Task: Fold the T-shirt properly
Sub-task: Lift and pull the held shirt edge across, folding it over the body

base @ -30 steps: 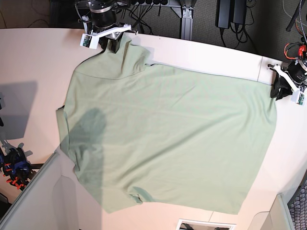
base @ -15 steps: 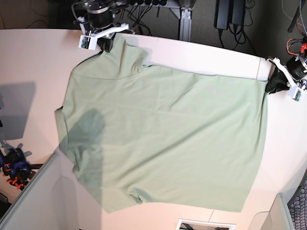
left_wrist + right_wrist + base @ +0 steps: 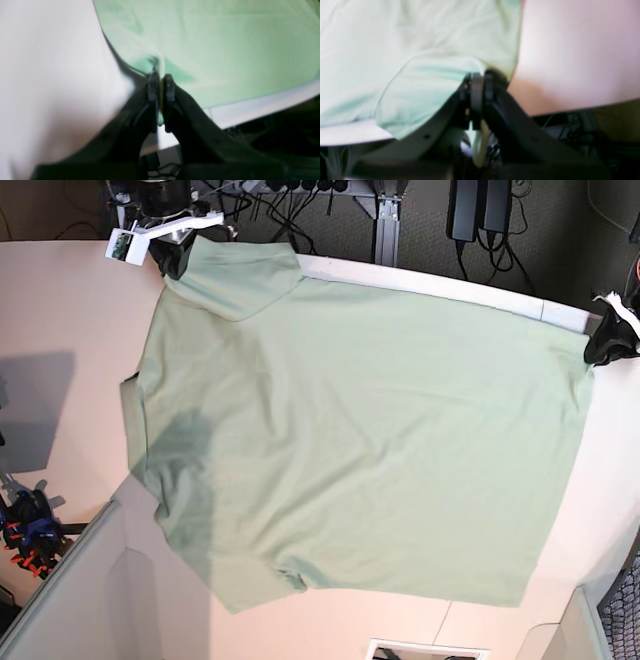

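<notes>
Next, my right gripper releases the sleeve corner, now at the table edge nearest my base, on the shadowed part of the T-shirt (image 3: 182, 442), near its side edge.
The pale mint-green T-shirt (image 3: 360, 440) lies spread flat over most of the table. My right gripper (image 3: 178, 258) is at the table's far left corner in the base view, shut on the edge of the sleeve there. The right wrist view shows this gripper (image 3: 480, 80) pinching a fold of the T-shirt (image 3: 407, 50). My left gripper (image 3: 597, 348) is at the right edge of the base view, shut on the shirt's corner. In the left wrist view that gripper (image 3: 160, 80) has its fingers pressed together on the T-shirt (image 3: 225, 45).
The white table (image 3: 60, 310) shows bare at the left, with a dark shadow on it. Black boxes and cables (image 3: 480, 210) hang behind the far edge. An orange and blue clamp (image 3: 30, 530) sits off the table at lower left, beside a pale panel (image 3: 90, 600).
Both grippers have pulled outward with the fabric, the right arm to the base view's left and back, the left arm to its right. The shirt is now stretched wider and flatter.
</notes>
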Controlling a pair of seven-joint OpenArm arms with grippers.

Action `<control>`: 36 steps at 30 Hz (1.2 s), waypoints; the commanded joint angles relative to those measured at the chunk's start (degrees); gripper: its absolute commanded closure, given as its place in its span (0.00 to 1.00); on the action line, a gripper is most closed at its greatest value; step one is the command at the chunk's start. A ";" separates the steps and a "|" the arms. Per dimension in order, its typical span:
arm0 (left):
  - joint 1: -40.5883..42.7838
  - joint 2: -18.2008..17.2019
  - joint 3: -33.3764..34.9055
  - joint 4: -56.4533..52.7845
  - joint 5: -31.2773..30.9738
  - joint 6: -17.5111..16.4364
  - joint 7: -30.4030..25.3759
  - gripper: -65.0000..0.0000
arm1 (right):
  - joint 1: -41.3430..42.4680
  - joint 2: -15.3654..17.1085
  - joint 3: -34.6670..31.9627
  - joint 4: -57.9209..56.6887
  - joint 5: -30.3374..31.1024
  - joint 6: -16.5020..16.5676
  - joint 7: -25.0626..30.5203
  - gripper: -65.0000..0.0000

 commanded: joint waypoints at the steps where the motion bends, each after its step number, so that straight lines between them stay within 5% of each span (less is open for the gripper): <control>1: -0.55 -1.25 -1.22 1.27 -1.44 -0.76 -1.09 1.00 | 0.57 0.28 0.76 1.66 0.09 -0.02 1.57 1.00; 10: -7.10 -1.22 0.04 0.66 0.94 -0.76 -1.95 1.00 | 11.04 0.87 2.78 0.50 0.02 0.04 1.55 1.00; 18: -19.82 -1.09 8.22 -13.09 5.75 -0.76 -5.09 1.00 | 25.70 6.82 1.62 -13.90 0.04 2.84 1.53 1.00; 26: -31.34 -1.07 11.65 -24.17 9.33 -0.76 -8.76 1.00 | 37.66 10.93 -4.31 -25.24 -0.72 4.11 1.49 1.00; 36: -39.74 -0.74 18.16 -35.93 14.34 -0.76 -16.17 1.00 | 50.31 11.21 -14.14 -37.92 -7.78 4.11 0.70 1.00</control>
